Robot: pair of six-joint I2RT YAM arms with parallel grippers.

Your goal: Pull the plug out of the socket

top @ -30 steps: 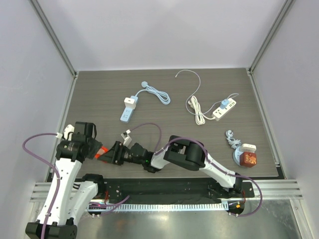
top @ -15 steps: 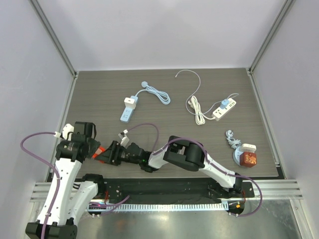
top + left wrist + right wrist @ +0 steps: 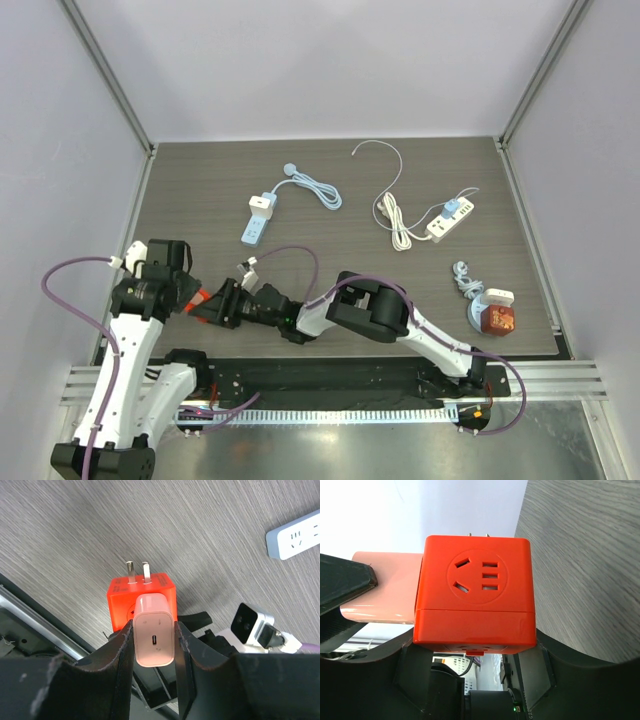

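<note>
The pink plug will go down from my left gripper onto the table (image 3: 327, 296) between the coiled blue-white cable and the front edge.
An orange cube socket (image 3: 206, 303) is held in the air near the table's front left, between my two grippers. A pink plug (image 3: 154, 636) sits seated in the socket (image 3: 142, 597). My left gripper (image 3: 154, 647) is shut on the pink plug, one finger on each side. My right gripper (image 3: 475, 647) is shut on the orange socket (image 3: 476, 600), clamping its lower half. In the right wrist view the plug (image 3: 382, 587) sticks out of the socket's left face with no gap showing. In the top view my left gripper (image 3: 192, 299) and right gripper (image 3: 224, 305) face each other.
A blue-white power strip (image 3: 257, 221) with a plug and cable lies mid-left. A white power strip (image 3: 452, 218) with a blue plug and coiled cord lies at the right. A second orange cube (image 3: 495, 317) with a white plug lies near the right edge.
Both grippers, with the socket and plug between them, have shifted a little to the left. The plug stays seated in the socket.
</note>
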